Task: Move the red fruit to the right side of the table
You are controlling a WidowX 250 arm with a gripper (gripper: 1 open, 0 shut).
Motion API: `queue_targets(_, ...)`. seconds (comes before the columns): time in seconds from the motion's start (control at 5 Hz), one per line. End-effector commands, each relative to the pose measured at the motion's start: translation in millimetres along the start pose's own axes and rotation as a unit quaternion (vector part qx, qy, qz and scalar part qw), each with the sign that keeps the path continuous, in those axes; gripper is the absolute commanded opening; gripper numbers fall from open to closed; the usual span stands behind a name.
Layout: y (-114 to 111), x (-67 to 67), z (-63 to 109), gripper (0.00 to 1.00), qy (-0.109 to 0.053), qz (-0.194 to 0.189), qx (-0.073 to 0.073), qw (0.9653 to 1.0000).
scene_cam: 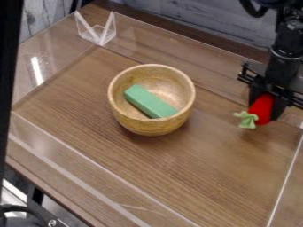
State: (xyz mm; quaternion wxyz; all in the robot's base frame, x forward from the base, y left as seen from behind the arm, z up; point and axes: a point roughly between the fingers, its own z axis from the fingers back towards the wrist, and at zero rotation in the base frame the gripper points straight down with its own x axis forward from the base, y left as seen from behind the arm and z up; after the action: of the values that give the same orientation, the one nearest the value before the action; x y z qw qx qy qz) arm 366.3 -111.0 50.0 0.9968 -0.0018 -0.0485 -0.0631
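The red fruit will go on the bare table [281,132]. My gripper will let go of it there, close beside the nearby clear acrylic side.
The red fruit [260,110] is a small red strawberry toy with a green leafy top pointing left. It hangs at the right side of the brown wood-grain table [142,173], just above the surface. My gripper [268,103] points straight down and is shut on the red fruit, its black fingers clamped around the red body.
A wooden bowl [151,99] holding a green block [148,101] sits left of the gripper. Clear acrylic walls edge the table, with the right wall [284,186] close beside the gripper. A clear folded stand [95,28] is at the back left.
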Motion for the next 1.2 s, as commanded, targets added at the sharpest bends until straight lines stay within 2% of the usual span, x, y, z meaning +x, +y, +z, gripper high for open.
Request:
queue_targets(0.0,-6,11.7,40.0,0.0,-0.061,0.024,0.001,0.9978)
queue_targets(0.4,-3,9.9,26.6,0.0,-0.078,-0.041,-0.003,0.9961)
queue_targets(0.6,-4,10.8,27.4,0.0,-0.089,-0.076,-0.002,0.9931)
queue_targets(0.8,-9,13.3,50.3,0.0,-0.1,-0.104,0.002,0.9895)
queue_targets(1.0,-14,15.6,47.4,1.0,-0.093,-0.113,-0.002,0.9892)
